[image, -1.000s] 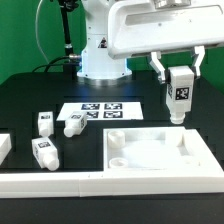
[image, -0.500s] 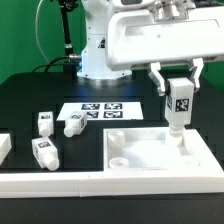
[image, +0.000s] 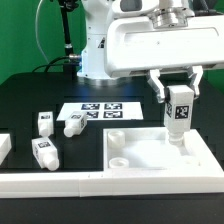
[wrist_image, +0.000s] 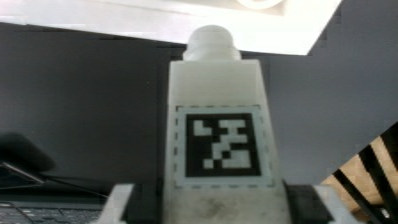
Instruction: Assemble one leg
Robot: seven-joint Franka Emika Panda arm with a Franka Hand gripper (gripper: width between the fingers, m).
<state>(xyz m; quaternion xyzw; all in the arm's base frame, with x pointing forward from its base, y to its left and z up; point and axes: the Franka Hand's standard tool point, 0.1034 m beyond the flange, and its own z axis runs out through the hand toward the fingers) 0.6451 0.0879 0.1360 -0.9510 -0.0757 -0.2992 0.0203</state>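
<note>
Next, I release the white leg in the tabletop's front corner hole [image: 188,161] [wrist_image: 260,4], on the side of the tabletop away from the three loose legs.
My gripper [image: 178,93] is shut on a white leg [image: 178,112] with a black-and-white tag on its blocky end. It holds the leg upright, peg end down, above the near right corner of the white square tabletop [image: 160,165]. In the wrist view the leg [wrist_image: 219,120] fills the middle, its rounded tip pointing at the tabletop's corner [wrist_image: 178,25]; the finger pads [wrist_image: 139,205] press its sides. Three more legs lie on the black table at the exterior view's left: one [image: 44,122], one [image: 73,124] and one [image: 44,152].
The marker board [image: 97,112] lies flat behind the tabletop. A white rail [image: 50,183] runs along the front edge, with a white block [image: 4,147] at the far left. The robot base [image: 100,50] stands at the back.
The gripper has moved down with the leg, bringing its peg end closer to the tabletop's near right corner. The loose legs have not moved.
</note>
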